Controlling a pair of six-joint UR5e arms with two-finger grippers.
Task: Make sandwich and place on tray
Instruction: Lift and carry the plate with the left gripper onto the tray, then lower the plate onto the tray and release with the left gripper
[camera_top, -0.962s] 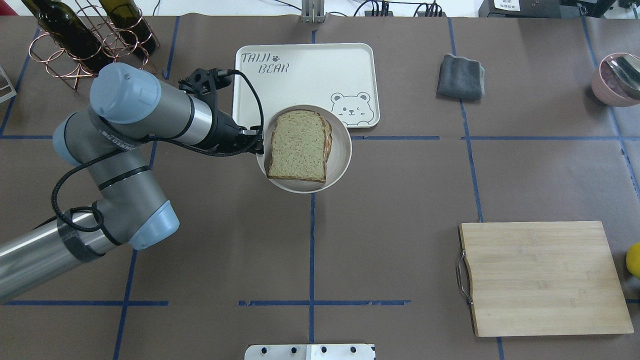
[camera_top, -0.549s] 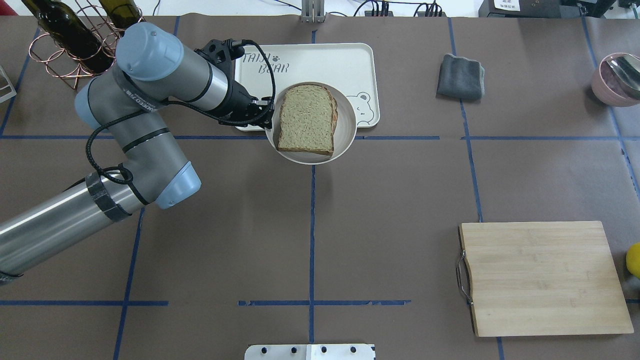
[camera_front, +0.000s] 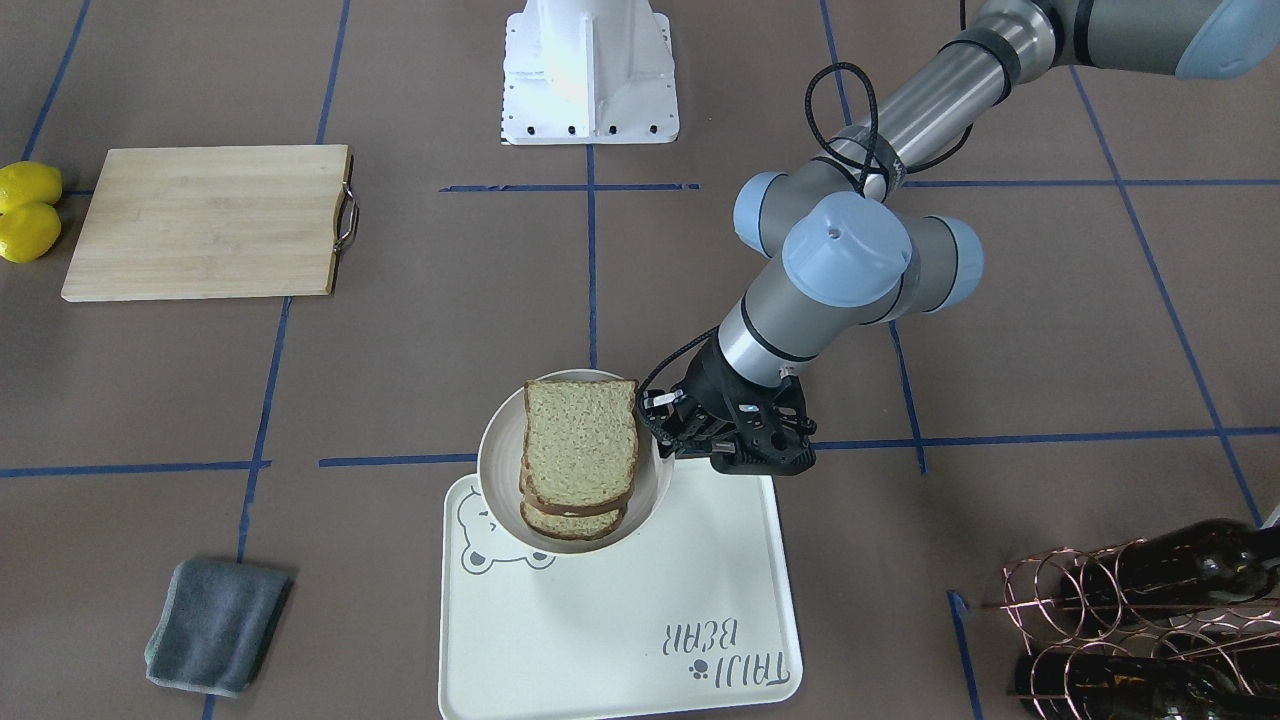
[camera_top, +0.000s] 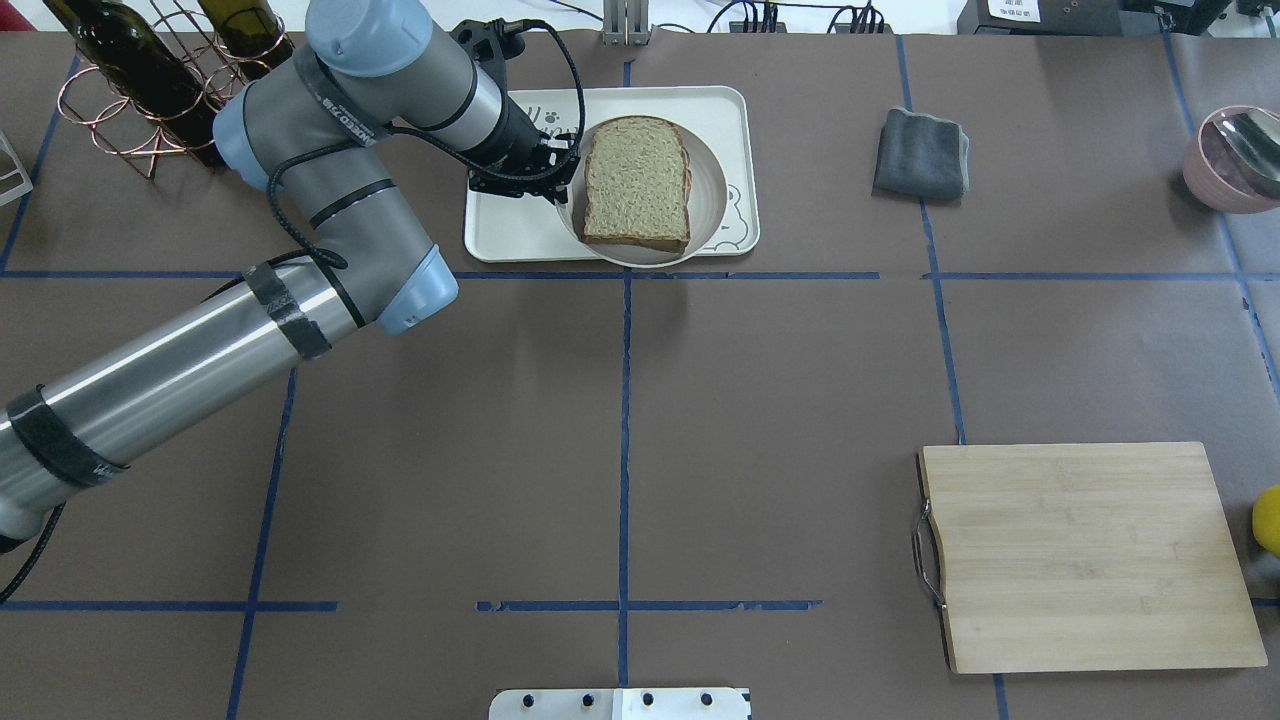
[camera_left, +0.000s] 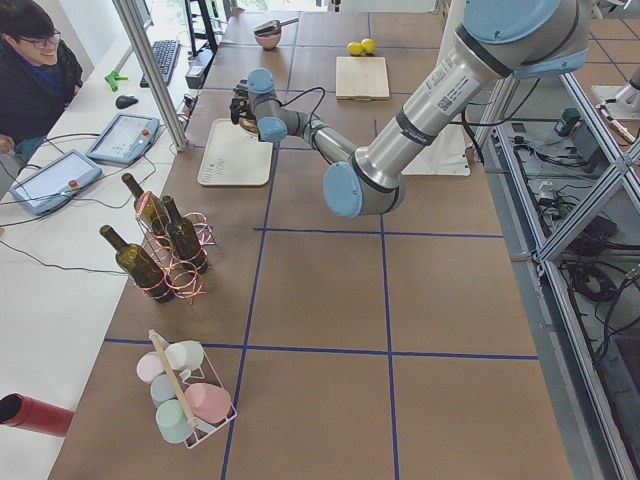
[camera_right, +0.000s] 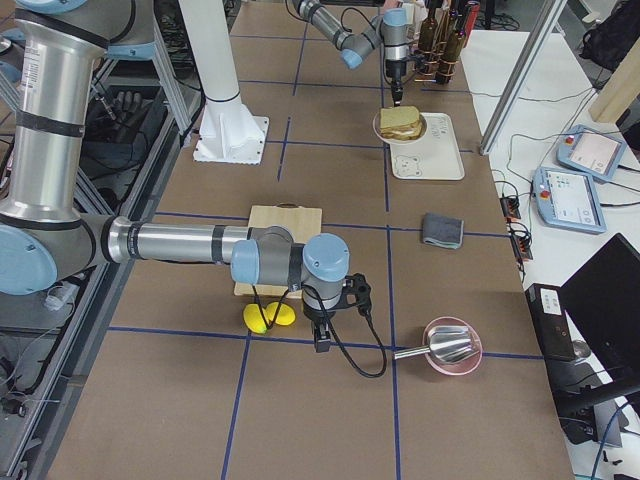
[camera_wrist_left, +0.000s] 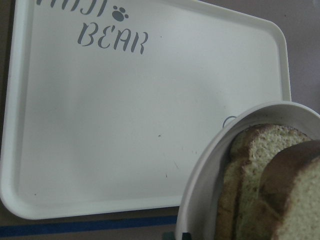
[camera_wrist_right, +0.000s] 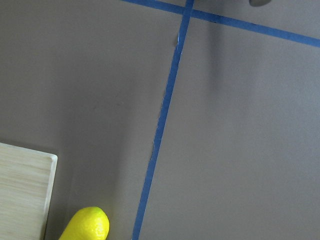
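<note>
My left gripper is going to release the white plate with the sandwich on the cream tray (camera_front: 624, 568) (camera_wrist_left: 176, 110) between the bear drawing and the lettering.
The sandwich (camera_top: 637, 182) is two speckled bread slices stacked on a small round white plate (camera_top: 712, 190). The egg is hidden between the slices. My left gripper (camera_top: 560, 165) is shut on the plate's left rim and holds it just above the cream tray (camera_top: 510, 230) with the bear drawing. In the front view the gripper (camera_front: 665, 440) pinches the plate (camera_front: 495, 470), with the sandwich (camera_front: 580, 450) over the tray's (camera_front: 620, 610) bear corner. The left wrist view shows the tray (camera_wrist_left: 150, 125), the plate rim (camera_wrist_left: 200, 200) and the bread (camera_wrist_left: 260, 190). My right gripper (camera_right: 322, 335) hangs low by the lemons; I cannot tell its state.
A wooden cutting board (camera_top: 1090, 555) lies at the near right, with lemons (camera_front: 28, 210) beside it. A grey cloth (camera_top: 920, 152) lies right of the tray. A copper rack with wine bottles (camera_top: 150, 80) stands at the far left. A pink bowl with a spoon (camera_top: 1235, 155) sits far right.
My left arm has carried the plate with the sandwich away from the robot, from the table in front of the tray to over the tray.
</note>
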